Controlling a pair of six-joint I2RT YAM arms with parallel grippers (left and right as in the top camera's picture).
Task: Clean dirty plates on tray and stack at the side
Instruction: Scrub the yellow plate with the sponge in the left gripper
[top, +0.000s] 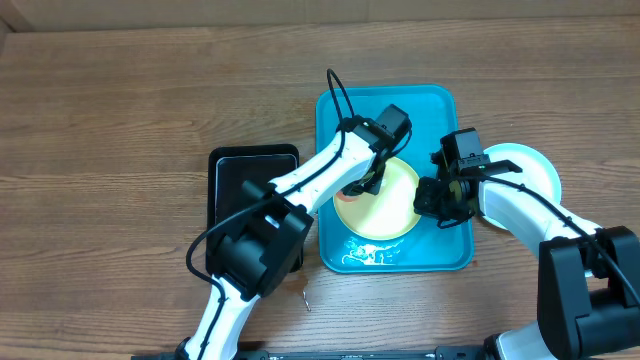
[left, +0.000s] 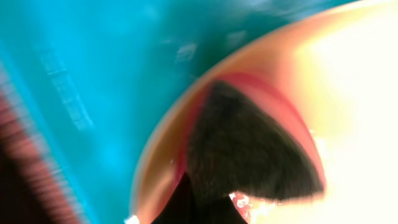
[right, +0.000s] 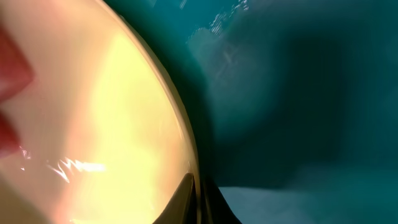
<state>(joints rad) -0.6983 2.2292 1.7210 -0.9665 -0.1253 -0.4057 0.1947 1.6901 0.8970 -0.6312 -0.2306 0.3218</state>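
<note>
The sponge will go down near the middle of the black tray (top: 268, 218), a little toward the turquoise tray, set there by my left gripper.
A pale yellow-green plate (top: 390, 205) sits tilted in the turquoise tray (top: 330, 110). My left gripper (top: 370, 182) is over its left part, shut on a dark fuzzy pad (left: 249, 149) that presses on the plate (left: 354, 93) with its red side (left: 264, 82). My right gripper (top: 430, 200) is shut on the plate's right rim (right: 93, 124), with its fingertips (right: 198, 199) pinching the edge over the tray floor (right: 298, 93). A light blue plate (top: 530, 165) lies on the table right of the tray, partly under my right arm. A third plate is not visible.
A smaller black tray (top: 240, 175) lies on the table just left of the turquoise tray, under my left arm. A shiny wet patch (top: 370, 250) shows on the tray floor near its front edge. A small wet spill (top: 303, 295) lies on the table in front.
</note>
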